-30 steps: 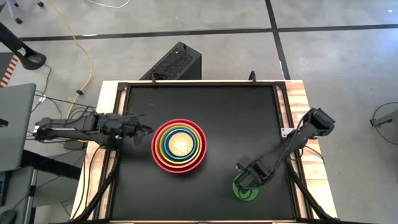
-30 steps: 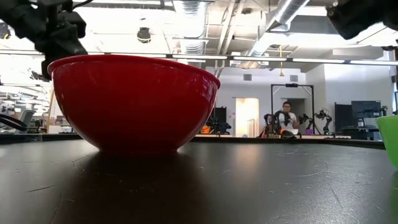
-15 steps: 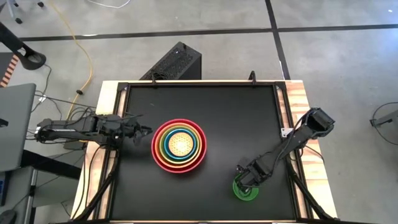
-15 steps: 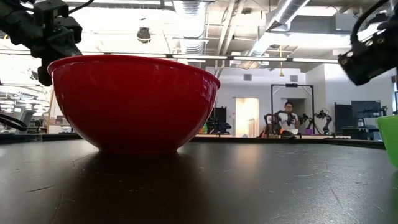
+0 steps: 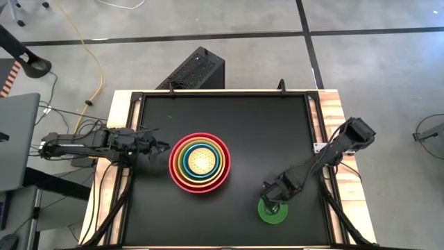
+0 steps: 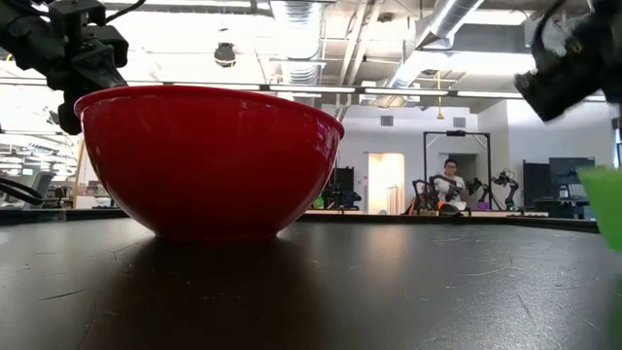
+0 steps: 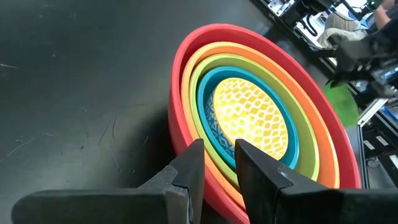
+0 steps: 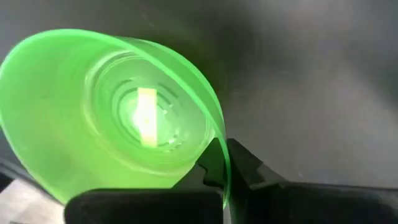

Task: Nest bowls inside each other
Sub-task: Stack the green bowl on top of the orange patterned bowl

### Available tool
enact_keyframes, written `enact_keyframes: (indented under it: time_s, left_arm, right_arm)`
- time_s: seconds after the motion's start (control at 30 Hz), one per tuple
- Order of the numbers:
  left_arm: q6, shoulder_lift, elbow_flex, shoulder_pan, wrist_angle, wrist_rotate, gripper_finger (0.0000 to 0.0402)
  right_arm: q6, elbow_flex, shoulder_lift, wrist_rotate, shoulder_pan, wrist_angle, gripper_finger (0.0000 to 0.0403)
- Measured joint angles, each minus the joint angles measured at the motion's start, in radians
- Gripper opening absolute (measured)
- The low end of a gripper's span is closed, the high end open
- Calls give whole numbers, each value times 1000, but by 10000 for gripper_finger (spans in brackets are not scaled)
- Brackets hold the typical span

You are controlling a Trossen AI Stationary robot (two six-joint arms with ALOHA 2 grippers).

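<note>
The robot's right gripper should release the green bowl inside the pale yellow innermost bowl (image 5: 202, 162) of the stack.
A stack of nested bowls (image 5: 200, 162) stands on its base at the middle of the black table: pink-red outermost, then orange, lime-yellow and teal, with a pale yellow one (image 7: 249, 118) innermost. A small bright green bowl (image 5: 275, 210) sits near the table's near right. My right gripper (image 5: 270, 199) is shut on this bowl's rim. My left gripper (image 5: 161, 146) hovers just left of the stack, above the pink-red rim (image 7: 180, 93). Its fingers stand a narrow gap apart (image 7: 217, 165) and hold nothing. My right gripper pinches the green bowl's rim (image 8: 219, 144) on its far-left side, one finger inside the bowl and one outside. The fingers come steeply from above. In the low view the bowl's top edge (image 6: 601, 178) slants; whether its base is off the table I cannot tell.
Bare black tabletop (image 5: 243, 132) lies between the stack and the green bowl. Wooden rails (image 5: 331, 111) run along the table's sides. A black box (image 5: 198, 69) sits on the floor beyond the far edge. A person (image 6: 447, 185) is seated far back in the room.
My right gripper has come down onto the green bowl's far-left rim. In the low view the bowl's top edge, level before, now slants. My left gripper and the nested stack have kept still.
</note>
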Motion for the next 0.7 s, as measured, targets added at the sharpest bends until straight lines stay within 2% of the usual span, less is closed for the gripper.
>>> enact_keyframes:
  time_s: [0.2, 0.37, 0.53, 0.7]
  left_arm:
    - [19, 0, 0, 0, 0, 0, 77]
    - [43, 0, 0, 0, 0, 0, 77]
    - [62, 0, 0, 0, 0, -1, 77]
    - [74, 0, 0, 0, 0, 1, 77]
  right_arm:
    - [1, 98, -90, 2, -71, -101, 5]
    - [-30, 237, -125, 7, -162, -124, 5]
    - [-142, 440, -68, 99, -272, -127, 5]
    - [-245, 620, 56, 150, -411, -127, 5]
